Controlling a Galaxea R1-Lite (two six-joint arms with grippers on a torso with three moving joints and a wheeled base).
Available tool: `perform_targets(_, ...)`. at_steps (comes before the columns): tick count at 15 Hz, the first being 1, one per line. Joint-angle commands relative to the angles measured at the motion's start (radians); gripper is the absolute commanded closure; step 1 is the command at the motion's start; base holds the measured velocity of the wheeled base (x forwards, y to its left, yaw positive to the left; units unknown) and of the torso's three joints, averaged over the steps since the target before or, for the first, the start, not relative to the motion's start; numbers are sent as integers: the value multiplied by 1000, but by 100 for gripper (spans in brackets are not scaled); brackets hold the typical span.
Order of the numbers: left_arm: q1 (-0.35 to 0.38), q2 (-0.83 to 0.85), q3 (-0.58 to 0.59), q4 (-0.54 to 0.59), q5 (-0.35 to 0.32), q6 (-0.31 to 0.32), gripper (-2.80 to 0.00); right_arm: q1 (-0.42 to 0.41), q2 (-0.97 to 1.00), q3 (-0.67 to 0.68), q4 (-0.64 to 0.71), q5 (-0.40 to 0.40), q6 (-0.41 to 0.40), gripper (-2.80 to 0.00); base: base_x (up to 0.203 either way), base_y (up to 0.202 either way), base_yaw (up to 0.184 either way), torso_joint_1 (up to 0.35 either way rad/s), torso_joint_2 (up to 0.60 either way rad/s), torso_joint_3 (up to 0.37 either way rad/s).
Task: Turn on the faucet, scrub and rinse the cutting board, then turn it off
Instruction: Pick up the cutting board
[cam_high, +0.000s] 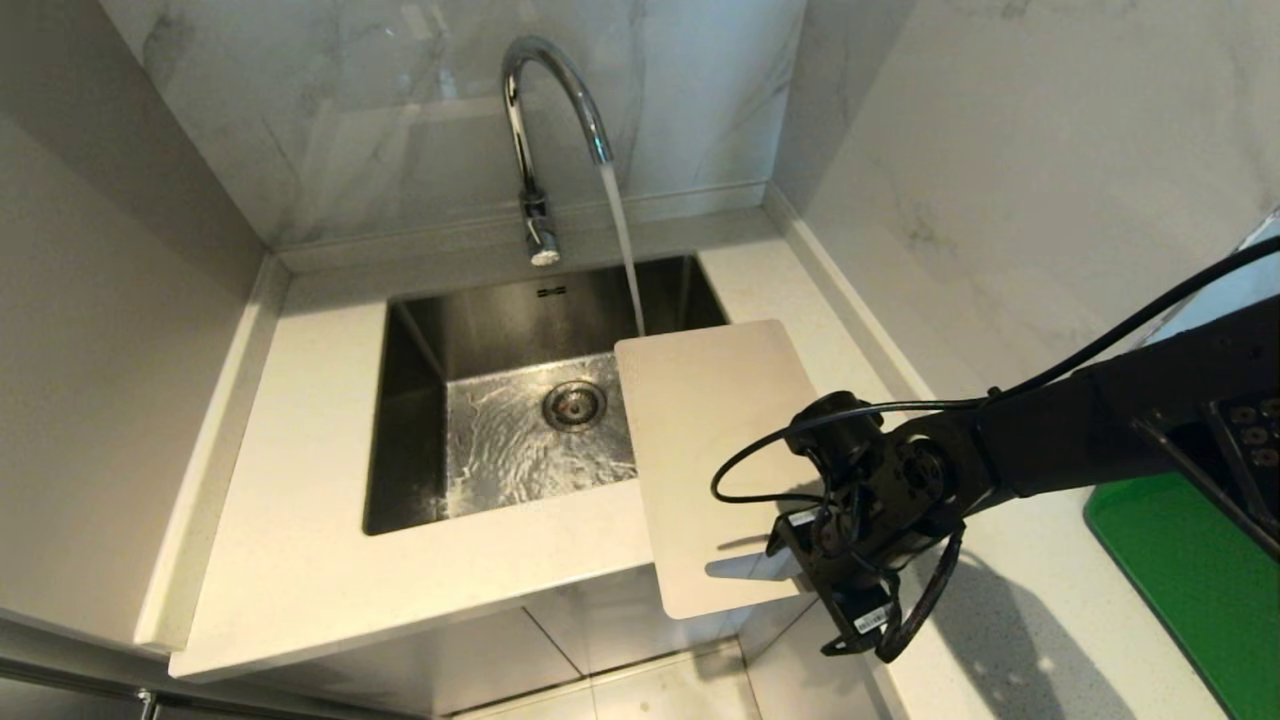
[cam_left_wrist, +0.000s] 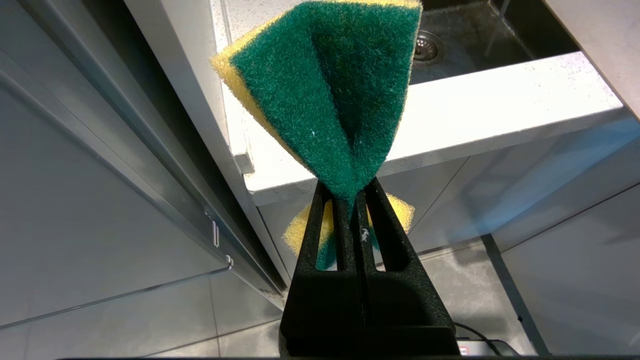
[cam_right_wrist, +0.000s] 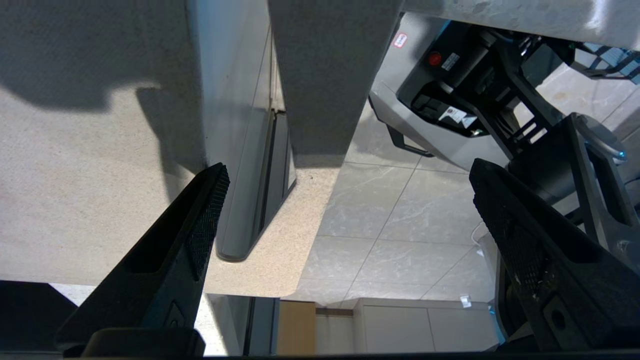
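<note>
I should close my right gripper on the cutting board's handle strip (cam_high: 785, 586) (cam_right_wrist: 327, 120), between the slot and the cutting board's near edge, with one finger through the slot.
The chrome faucet (cam_high: 540, 100) is running; a stream of water (cam_high: 622, 240) falls into the steel sink (cam_high: 420, 400). The cream cutting board (cam_high: 710, 430) lies flat on the counter right of the sink. It overhangs both the basin and the counter's front edge. My right gripper (cam_high: 830, 585) hangs open over the board's near end. In the right wrist view the right gripper (cam_right_wrist: 350, 200) has one finger (cam_right_wrist: 200, 225) above the cutting board (cam_right_wrist: 100, 200) beside its slot handle (cam_right_wrist: 260, 200), the other over the floor. My left gripper (cam_left_wrist: 350, 200) is shut on a folded green-and-yellow sponge (cam_left_wrist: 330, 100), above the counter's height near its front edge.
Marble walls close in the back and the right side. A green mat (cam_high: 1190, 570) lies on the counter at the far right. White counter (cam_high: 320, 560) borders the sink at front and left. The robot's base (cam_right_wrist: 450, 110) stands on the tiled floor below.
</note>
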Motion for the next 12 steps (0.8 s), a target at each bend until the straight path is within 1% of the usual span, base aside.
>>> perform_targets(1, 0, 1, 0, -1, 0, -1, 0, -1, -6, 5, 6, 0, 8, -280, 0, 0, 0, 0, 0, 0)
perform_targets(6, 0, 1, 0, -1, 0, -1, 0, -1, -11, 21, 23, 0, 4, -280, 0, 0, 0, 0, 0, 0)
perform_targets(12, 0, 1, 0, -1, 0, -1, 0, -3, 42, 29, 15, 1, 11, -280, 0, 0, 0, 0, 0, 0)
